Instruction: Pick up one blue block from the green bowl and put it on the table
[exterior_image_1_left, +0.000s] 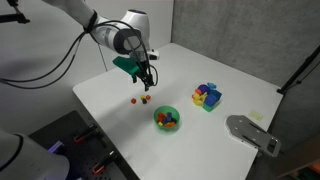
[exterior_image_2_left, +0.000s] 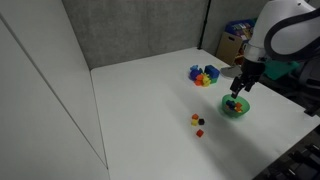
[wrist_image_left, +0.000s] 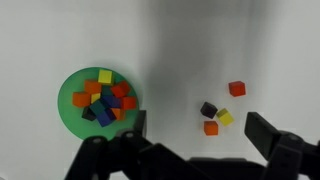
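My gripper is to go to the green bowl next and close on the dark blue block (exterior_image_1_left: 170, 115) (wrist_image_left: 105, 118) between the black block and an orange block.
The green bowl (wrist_image_left: 70, 110) lies at the left of the wrist view and holds several small coloured blocks, among them a dark blue block (wrist_image_left: 103, 116). It also shows in both exterior views (exterior_image_1_left: 167, 118) (exterior_image_2_left: 236, 107). My gripper (wrist_image_left: 200, 140) is open and empty. It hovers above the white table (exterior_image_1_left: 230, 70), to the side of the bowl and over a small cluster of loose blocks. In the exterior views the gripper (exterior_image_1_left: 146, 78) (exterior_image_2_left: 240, 86) hangs above the tabletop.
Loose on the table lie a red block (wrist_image_left: 237, 88), a dark block (wrist_image_left: 208, 109), a yellow block (wrist_image_left: 225, 117) and an orange block (wrist_image_left: 211, 128). More blocks lie in a loose pile. A grey object (exterior_image_1_left: 250, 133) lies by the table edge.
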